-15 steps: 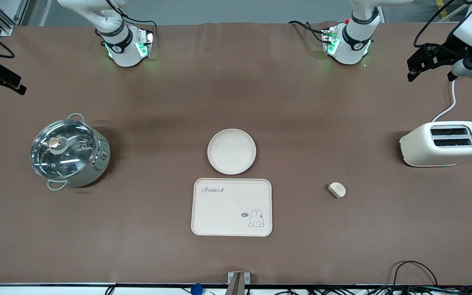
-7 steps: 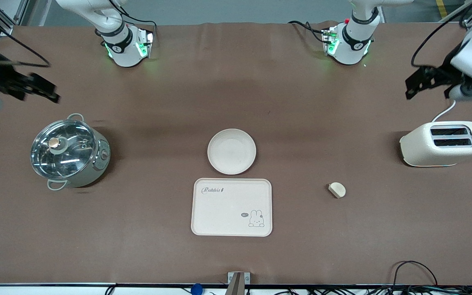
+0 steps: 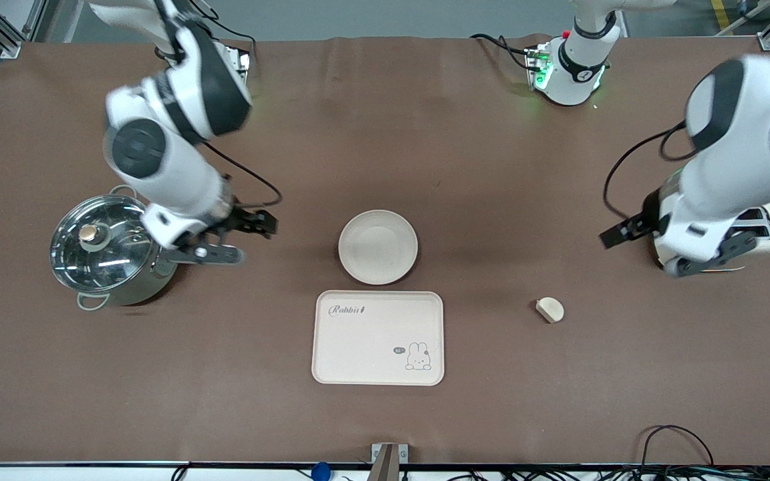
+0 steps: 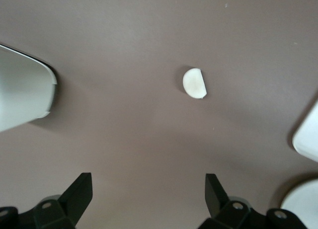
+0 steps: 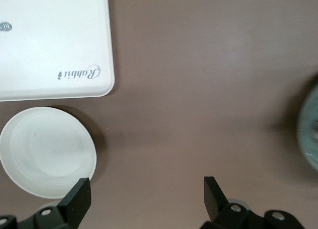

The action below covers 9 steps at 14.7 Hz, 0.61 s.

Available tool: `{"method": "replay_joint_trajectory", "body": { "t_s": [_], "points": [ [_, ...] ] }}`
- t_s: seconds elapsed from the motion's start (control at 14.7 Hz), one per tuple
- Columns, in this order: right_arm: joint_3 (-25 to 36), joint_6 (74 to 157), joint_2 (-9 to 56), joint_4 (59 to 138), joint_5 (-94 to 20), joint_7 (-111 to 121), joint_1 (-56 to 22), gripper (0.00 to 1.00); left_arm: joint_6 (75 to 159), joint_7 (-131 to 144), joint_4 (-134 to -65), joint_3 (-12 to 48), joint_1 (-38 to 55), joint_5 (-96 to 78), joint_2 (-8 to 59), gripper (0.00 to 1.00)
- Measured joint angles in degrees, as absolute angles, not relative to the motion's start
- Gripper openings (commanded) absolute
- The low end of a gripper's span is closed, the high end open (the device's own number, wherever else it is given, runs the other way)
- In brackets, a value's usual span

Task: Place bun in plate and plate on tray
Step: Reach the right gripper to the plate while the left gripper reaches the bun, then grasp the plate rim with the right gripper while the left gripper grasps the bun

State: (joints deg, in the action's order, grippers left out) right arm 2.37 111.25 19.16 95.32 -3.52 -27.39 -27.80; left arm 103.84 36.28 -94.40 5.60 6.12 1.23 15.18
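The round plate is next for my right gripper, which should go to it and close on the plate's rim [image 3: 340, 244] [image 5: 96, 155] facing the pale green pot.
The bun [image 3: 550, 310] lies on the brown table, toward the left arm's end from the tray; it also shows in the left wrist view [image 4: 194, 83]. The round plate [image 3: 377, 246] sits empty, farther from the front camera than the tray [image 3: 377, 337] and just apart from it. Both show in the right wrist view, the plate [image 5: 47, 152] and the tray [image 5: 49, 40]. My left gripper [image 3: 639, 257] is open and empty over the table beside the toaster, apart from the bun. My right gripper [image 3: 258, 244] is open and empty over the table between the pot and the plate.
A pale green pot with a glass lid [image 3: 112, 248] stands toward the right arm's end. A cream toaster [image 3: 769, 230] stands toward the left arm's end, partly hidden by the left arm; its corner shows in the left wrist view [image 4: 22, 92]. Cables lie along the front edge.
Both arms have swung in from the table's ends. The right gripper came to between pot and plate, the left gripper to beside the toaster. Bun, plate and tray have not moved.
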Motion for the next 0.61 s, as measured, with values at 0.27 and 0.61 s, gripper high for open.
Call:
{"method": "replay_joint_trajectory", "body": {
  "t_s": [0.27,0.61],
  "points": [
    [2.4,125.1,23.2,101.5,-7.4,-28.3,-30.6,1.00,116.5,46.1,-96.9,5.6,7.0,1.2,23.5,1.00],
    [2.3,140.6,26.4,110.4,-12.8,-28.3,-35.5,1.00,127.1,50.1,-97.5,5.4,6.9,1.2,31.8,1.00]
  ]
}}
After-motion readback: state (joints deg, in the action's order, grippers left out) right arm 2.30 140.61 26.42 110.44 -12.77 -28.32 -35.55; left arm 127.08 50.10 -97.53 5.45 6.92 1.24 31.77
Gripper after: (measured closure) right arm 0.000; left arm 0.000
